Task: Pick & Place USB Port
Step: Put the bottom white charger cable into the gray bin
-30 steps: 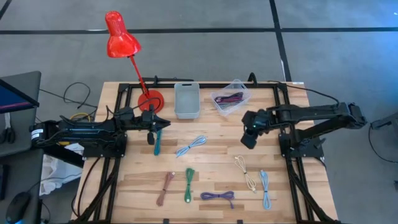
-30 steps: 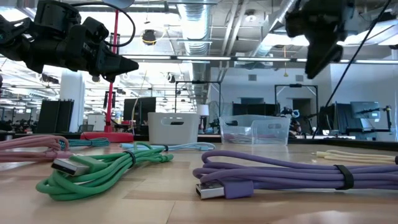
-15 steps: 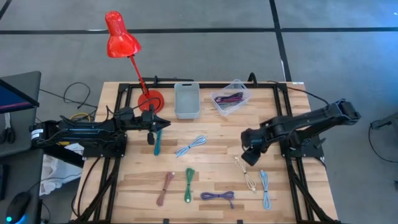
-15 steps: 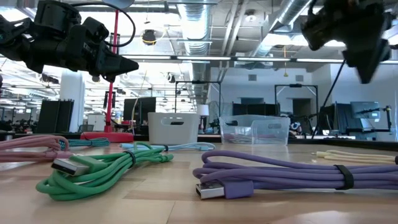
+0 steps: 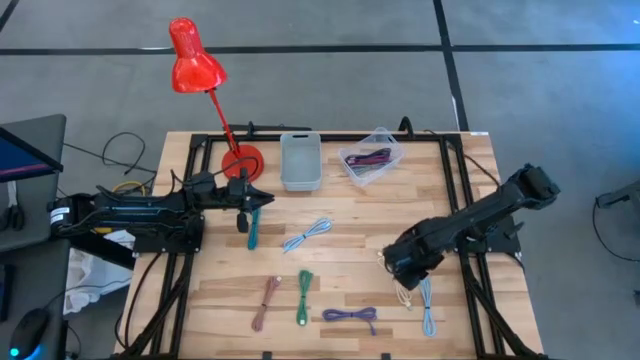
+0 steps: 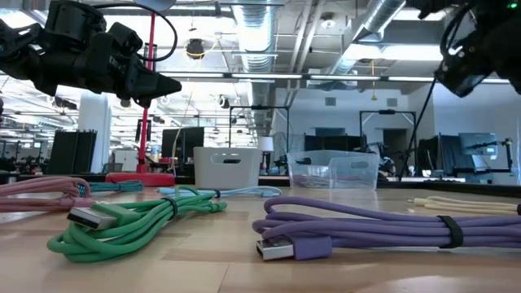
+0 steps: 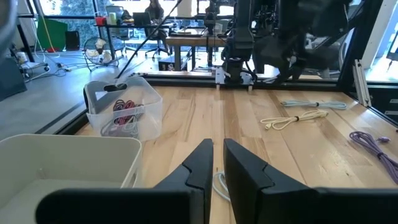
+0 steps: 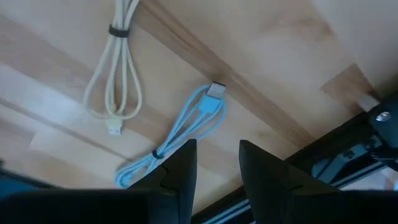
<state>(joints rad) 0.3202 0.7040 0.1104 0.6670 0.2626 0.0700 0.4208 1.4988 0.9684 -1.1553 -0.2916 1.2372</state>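
I should next close my right gripper on the light blue cable beside the cream cable, on its loops [image 5: 427,291] [image 8: 186,129] between the USB plug and the black tie.
Several bundled USB cables lie flat on the wooden table: teal [image 5: 253,230], light blue [image 5: 307,235], pink [image 5: 265,300], green [image 5: 304,297], purple [image 5: 350,316], cream [image 5: 397,280] and a second light blue one [image 5: 427,303]. My right gripper [image 5: 398,268] hangs open above the cream cable's far end. Its wrist view looks down on the cream cable [image 8: 115,74] and the light blue cable [image 8: 186,134] past the fingers [image 8: 217,163]. My left gripper [image 5: 262,198] waits slightly open over the table's left side, above the teal cable, holding nothing.
A grey bin [image 5: 300,160] and a clear bin [image 5: 371,158] holding dark and red cables stand at the far edge. A red desk lamp [image 5: 240,158] stands at the far left. Bare wood lies between the cable rows. Black frame rails [image 5: 470,290] run along both table sides.
My right gripper has swung from the table's middle right, near the clear bin, toward the near edge and down, ending over the cream cable. The cables have stayed where they were.
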